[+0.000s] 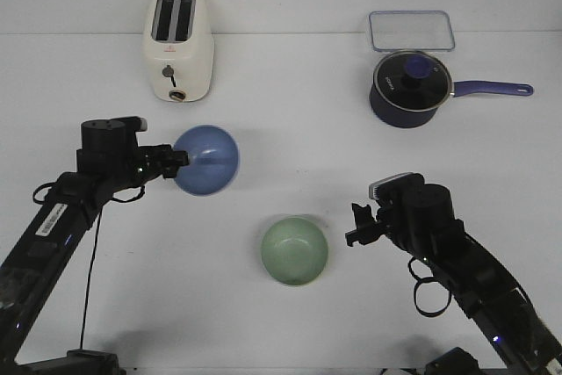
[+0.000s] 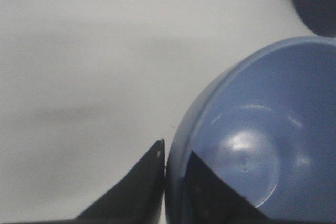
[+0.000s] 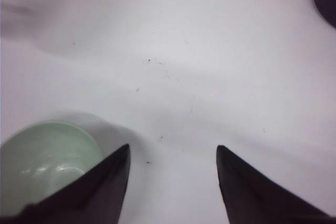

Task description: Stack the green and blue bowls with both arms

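The robot's left gripper will release the blue bowl inside the green bowl [image 1: 295,251] on the white table.
The blue bowl [image 1: 207,160] is tilted and held off the table at centre left. My left gripper [image 1: 180,161] is shut on its rim, one finger inside and one outside, as the left wrist view [image 2: 176,156] shows with the blue bowl [image 2: 262,129] filling the frame's side. The green bowl [image 1: 294,250] sits upright on the white table [image 1: 281,111] in front of centre. My right gripper [image 1: 356,226] is open and empty just to the right of it; in the right wrist view the gripper [image 3: 173,153] is spread wide with the green bowl [image 3: 47,156] beside one finger.
A cream toaster [image 1: 178,46] stands at the back left. A dark navy lidded saucepan [image 1: 411,87] with a long handle sits at the back right, with a clear plastic container [image 1: 411,30] behind it.
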Robot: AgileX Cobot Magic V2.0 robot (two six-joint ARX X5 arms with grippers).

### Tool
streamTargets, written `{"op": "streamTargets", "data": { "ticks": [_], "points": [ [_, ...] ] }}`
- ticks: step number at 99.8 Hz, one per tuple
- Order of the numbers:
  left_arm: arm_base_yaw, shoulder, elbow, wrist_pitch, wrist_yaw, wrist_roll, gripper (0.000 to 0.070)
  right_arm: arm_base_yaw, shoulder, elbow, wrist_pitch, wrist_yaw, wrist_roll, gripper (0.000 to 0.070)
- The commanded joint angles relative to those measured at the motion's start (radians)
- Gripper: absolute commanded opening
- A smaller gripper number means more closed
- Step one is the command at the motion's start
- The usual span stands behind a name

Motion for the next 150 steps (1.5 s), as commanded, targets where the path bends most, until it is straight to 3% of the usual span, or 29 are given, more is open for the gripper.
{"op": "streamTargets", "data": {
  "ticks": [1, 17, 39, 80, 86, 95, 99, 114, 125, 138, 145, 150],
  "points": [
    [-0.041, 0.001, 0.014, -0.027, 0.018, 0.039, 0.0013, 0.005, 0.008, 0.011, 0.01, -0.003, -0.006, 0.0337],
    [-0.198, -0.004, 0.014, -0.083, 0.019, 0.055, 0.0013, 0.005, 0.008, 0.011, 0.009, -0.003, -0.006, 0.0337],
    [-0.402, 0.048, 0.014, -0.059, -0.016, 0.06, 0.0013, 0.005, 0.008, 0.011, 0.009, -0.003, -0.006, 0.0337],
    [-0.56, 0.179, 0.014, -0.007, -0.059, 0.06, 0.0019, 0.005, 0.008, 0.011, 0.01, -0.003, -0.006, 0.0337],
    [-0.565, 0.187, 0.014, -0.005, -0.061, 0.063, 0.0099, 0.005, 0.008, 0.011, 0.009, -0.003, -0.006, 0.0337],
    [-0.567, 0.186, 0.014, -0.002, -0.061, 0.053, 0.0384, 0.005, 0.008, 0.011, 0.009, -0.002, -0.006, 0.0337],
    [-0.567, 0.18, 0.014, -0.003, -0.06, 0.051, 0.0466, 0.005, 0.008, 0.011, 0.009, -0.002, -0.006, 0.0337],
    [-0.539, 0.129, 0.022, -0.011, -0.069, 0.052, 0.047, 0.005, 0.008, 0.011, 0.01, 0.011, -0.01, 0.0337],
    [-0.499, 0.053, 0.023, -0.013, -0.159, 0.057, 0.0461, 0.003, 0.006, 0.011, 0.01, 0.045, -0.036, 0.0337],
    [-0.43, -0.061, 0.023, -0.018, -0.37, 0.088, 0.0459, -0.014, -0.004, 0.011, 0.019, 0.064, -0.076, 0.0315],
    [-0.387, -0.124, 0.023, -0.018, -0.486, 0.095, 0.0429, -0.027, -0.023, 0.009, 0.043, 0.064, -0.082, 0.0203],
    [-0.353, -0.166, 0.023, -0.024, -0.542, 0.11, 0.03, -0.039, -0.045, 0.002, 0.074, 0.063, -0.085, 0.007]
  ]
}}
